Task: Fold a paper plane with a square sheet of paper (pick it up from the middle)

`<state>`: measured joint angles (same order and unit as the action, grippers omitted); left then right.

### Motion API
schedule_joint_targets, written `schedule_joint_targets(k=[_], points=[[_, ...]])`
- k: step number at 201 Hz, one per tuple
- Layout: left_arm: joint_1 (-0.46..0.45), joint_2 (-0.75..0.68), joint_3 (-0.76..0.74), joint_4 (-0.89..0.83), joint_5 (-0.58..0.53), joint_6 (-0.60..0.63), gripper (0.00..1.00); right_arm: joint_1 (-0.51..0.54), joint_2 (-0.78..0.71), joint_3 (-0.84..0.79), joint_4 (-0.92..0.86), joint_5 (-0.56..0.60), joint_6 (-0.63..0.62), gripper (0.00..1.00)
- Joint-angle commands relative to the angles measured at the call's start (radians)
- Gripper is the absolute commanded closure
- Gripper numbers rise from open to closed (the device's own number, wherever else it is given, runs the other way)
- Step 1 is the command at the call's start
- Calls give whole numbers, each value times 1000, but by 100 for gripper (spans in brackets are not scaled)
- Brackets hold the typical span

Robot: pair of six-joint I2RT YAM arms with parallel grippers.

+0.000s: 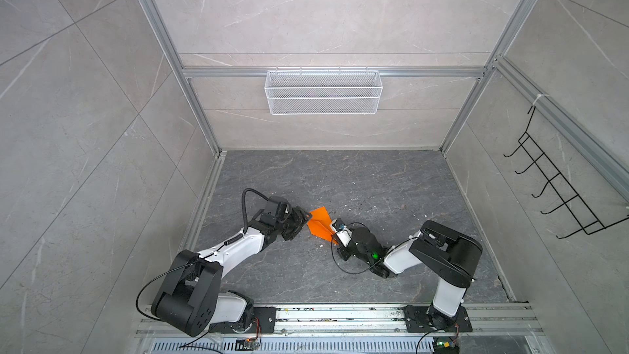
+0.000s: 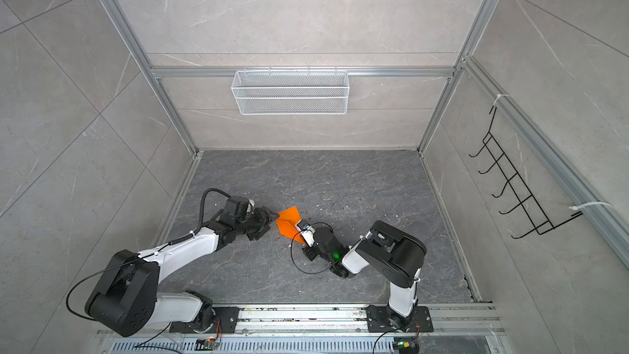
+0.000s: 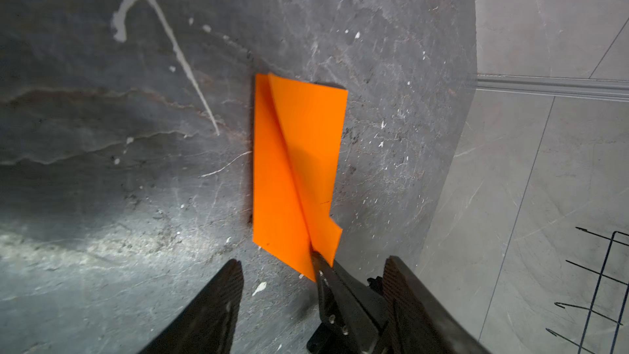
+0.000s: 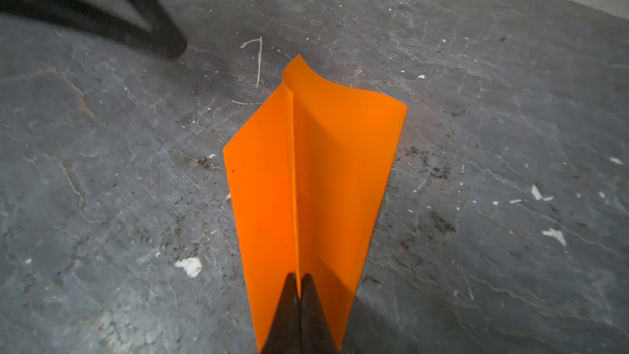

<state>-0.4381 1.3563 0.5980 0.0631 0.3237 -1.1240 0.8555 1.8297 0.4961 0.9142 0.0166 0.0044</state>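
The robot's right gripper holds the crease at the narrow end, away from the middle, so the left gripper will steady the wing and then take the crease's middle (image 3: pixel 291 164).
The square sheet of paper is now an orange paper plane (image 1: pixel 318 224) (image 2: pixel 289 223), a dart with a raised centre crease and two wings. It sits low over the dark floor between both arms. My right gripper (image 4: pixel 299 280) (image 1: pixel 331 234) is shut on the crease at the narrow end, and its fingers (image 3: pixel 328 287) also show in the left wrist view. My left gripper (image 3: pixel 313 263) (image 1: pixel 304 219) stands open just off the plane (image 3: pixel 296 165), with nothing between its jaws. One of its fingers (image 4: pixel 102 11) shows blurred beyond the plane (image 4: pixel 306 182) in the right wrist view.
A white wire basket (image 1: pixel 323 91) hangs on the back wall. A black hook rack (image 1: pixel 561 192) is on the right wall. Aluminium rails (image 1: pixel 340 315) carry the arm bases at the front edge. The floor (image 1: pixel 374 178) is specked with white flecks.
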Motion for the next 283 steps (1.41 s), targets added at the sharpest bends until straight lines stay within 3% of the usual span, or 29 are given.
schedule_joint_targets(k=[1, 26, 49, 111, 142, 191, 283], points=[[-4, 3, -42, 156, 63, -9, 35, -28, -21, -15, 37, -107, 101, 96], [-20, 44, -46, 212, 84, -21, 42, -46, -13, -15, 47, -141, 122, 96], [-22, 73, -41, 245, 98, -35, 55, -56, -5, -15, 52, -152, 126, 96], [-22, -4, -55, 200, 40, -39, 60, -61, 2, -2, 6, -169, 75, 95], [-28, 55, -25, 233, 96, -52, 74, -62, -3, 11, -33, -172, 30, 94], [-45, 145, 2, 245, 116, -69, 87, -62, -4, 18, -55, -158, -4, 94], [-63, 311, 68, 205, 82, -45, 97, -62, -15, 20, -69, -158, -27, 88]])
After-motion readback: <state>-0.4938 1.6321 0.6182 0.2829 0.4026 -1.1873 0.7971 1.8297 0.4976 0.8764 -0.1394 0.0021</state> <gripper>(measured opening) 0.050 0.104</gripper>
